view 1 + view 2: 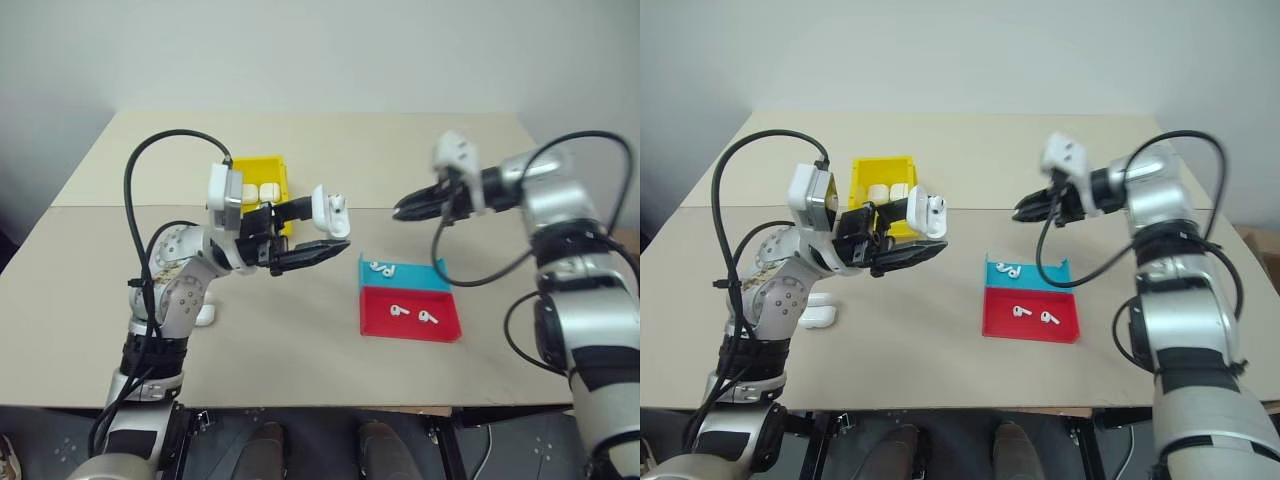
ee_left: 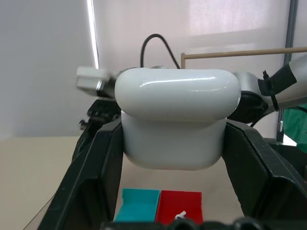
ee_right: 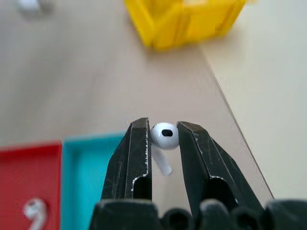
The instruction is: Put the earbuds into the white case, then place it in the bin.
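Observation:
Next, my right gripper lets go of the earbud inside the open white case [image 1: 338,209] that my left gripper holds up.
My left gripper [image 1: 330,226] is shut on the white case [image 1: 326,208], holding it up above the table in front of the bin [image 1: 256,162]. The case's lid stands open, and a white piece shows at its top. In the left wrist view the case [image 2: 176,125] sits squeezed between both fingers. To the right, my right gripper [image 1: 398,211] hovers above the table, pointing toward the case, shut on one of the earbuds [image 3: 164,136]. More earbuds [image 1: 381,268] lie in the tray below. The yellow bin holds other white cases [image 1: 259,192].
A flat tray [image 1: 440,330], blue at the back and red at the front, lies right of centre with earbuds in both halves. Another white case [image 1: 205,315] rests on the table beside my left arm. Black cables loop off both arms.

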Tool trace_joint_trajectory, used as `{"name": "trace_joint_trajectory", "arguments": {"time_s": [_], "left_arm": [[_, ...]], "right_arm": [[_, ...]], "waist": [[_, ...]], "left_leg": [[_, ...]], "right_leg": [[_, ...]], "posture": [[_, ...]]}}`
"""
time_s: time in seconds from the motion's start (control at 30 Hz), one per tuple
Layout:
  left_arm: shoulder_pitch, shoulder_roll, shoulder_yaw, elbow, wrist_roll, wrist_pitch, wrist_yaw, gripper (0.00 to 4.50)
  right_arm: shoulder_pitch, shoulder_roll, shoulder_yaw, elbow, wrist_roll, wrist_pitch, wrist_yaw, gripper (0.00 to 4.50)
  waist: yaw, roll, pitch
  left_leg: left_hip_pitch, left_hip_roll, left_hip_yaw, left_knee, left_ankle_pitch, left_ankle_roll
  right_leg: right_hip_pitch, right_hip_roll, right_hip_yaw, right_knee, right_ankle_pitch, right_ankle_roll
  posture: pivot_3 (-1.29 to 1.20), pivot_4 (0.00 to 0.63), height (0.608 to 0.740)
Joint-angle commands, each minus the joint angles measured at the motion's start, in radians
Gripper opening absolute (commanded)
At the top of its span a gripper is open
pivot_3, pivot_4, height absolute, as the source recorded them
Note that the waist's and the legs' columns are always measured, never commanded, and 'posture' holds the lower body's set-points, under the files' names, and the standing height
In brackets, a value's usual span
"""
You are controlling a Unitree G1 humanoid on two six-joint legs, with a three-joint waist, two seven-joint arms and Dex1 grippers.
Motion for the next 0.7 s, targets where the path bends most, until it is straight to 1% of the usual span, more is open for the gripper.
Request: {"name": "trace_joint_trajectory", "arguments": {"time_s": [0.03, 0.1, 0.17, 0.23, 0.3, 0.37, 0.47, 0.57, 0.7], "left_arm": [[-0.036, -0.012, 0.004, 0.017, 0.000, -0.023, -0.012, 2.79], [-0.050, -0.022, -0.005, 0.036, 0.009, -0.027, -0.014, 2.79], [-0.066, -0.032, -0.014, 0.053, 0.017, -0.026, -0.012, 2.79], [-0.085, -0.045, -0.028, 0.072, 0.031, -0.026, -0.006, 2.79], [-0.106, -0.063, -0.043, 0.090, 0.049, -0.025, 0.005, 2.79], [-0.123, -0.076, -0.052, 0.103, 0.055, -0.016, 0.007, 2.79], [-0.141, -0.084, -0.057, 0.114, 0.060, -0.011, 0.000, 2.79], [-0.151, -0.086, -0.058, 0.119, 0.063, -0.008, -0.002, 2.79], [-0.153, -0.082, -0.056, 0.122, 0.064, -0.005, -0.007, 2.79]], "right_arm": [[0.134, 0.028, -0.220, -0.447, 0.290, 0.425, -0.177, 0.65], [0.182, 0.125, -0.388, -0.645, 0.463, 0.641, -0.379, 0.65], [0.209, 0.237, -0.517, -0.798, 0.601, 0.781, -0.571, 0.65], [0.227, 0.340, -0.595, -0.922, 0.733, 0.864, -0.735, 0.65], [0.239, 0.416, -0.630, -1.018, 0.860, 0.909, -0.880, 0.65], [0.265, 0.454, -0.626, -1.096, 0.968, 0.903, -0.984, 0.65], [0.316, 0.451, -0.566, -1.158, 1.033, 0.873, -1.080, 0.65], [0.365, 0.414, -0.498, -1.208, 1.054, 0.839, -1.117, 0.65], [0.395, 0.376, -0.437, -1.224, 1.104, 0.781, -1.166, 0.65]], "waist": [[0.006, 0.000, 0.000], [0.003, 0.000, 0.000], [0.003, 0.000, 0.000], [0.005, 0.001, 0.000], [0.006, 0.001, 0.000], [0.005, 0.001, 0.000], [0.004, 0.001, 0.000], [0.002, 0.001, 0.000], [-0.003, 0.001, 0.000]], "left_leg": [[-0.001, 0.000, 0.000, 0.000, 0.000, 0.000], [-0.003, 0.000, 0.000, 0.000, 0.000, 0.000], [-0.007, -0.001, 0.000, 0.001, 0.000, 0.000], [-0.008, -0.001, 0.000, 0.001, 0.001, -0.001], [-0.008, -0.001, 0.000, 0.001, 0.001, -0.001], [-0.008, -0.001, 0.000, 0.002, 0.001, 0.000], [-0.009, -0.001, 0.001, 0.002, 0.001, 0.000], [-0.009, -0.001, 0.001, 0.002, 0.002, 0.000], [-0.009, -0.001, 0.001, 0.002, 0.002, 0.000]], "right_leg": [[-0.001, 0.000, 0.000, 0.000, 0.000, 0.000], [-0.005, 0.000, 0.002, 0.001, 0.000, 0.000], [-0.012, 0.000, 0.003, 0.003, 0.000, 0.000], [-0.014, 0.001, 0.003, 0.005, 0.000, 0.000], [-0.013, 0.001, 0.003, 0.006, 0.000, 0.000], [-0.013, 0.001, 0.003, 0.006, 0.000, 0.000], [-0.013, 0.001, 0.004, 0.005, 0.000, 0.000], [-0.013, 0.001, 0.004, 0.004, 0.000, 0.000], [-0.014, 0.002, 0.004, 0.005, 0.000, 0.000]], "posture": [[0.00, 0.150, 0.740], [0.00, 0.150, 0.740], [0.00, 0.150, 0.740], [0.00, 0.150, 0.740], [0.00, 0.150, 0.740], [0.00, 0.150, 0.740], [0.00, 0.150, 0.740], [0.00, 0.150, 0.740], [0.00, 0.150, 0.740]]}}
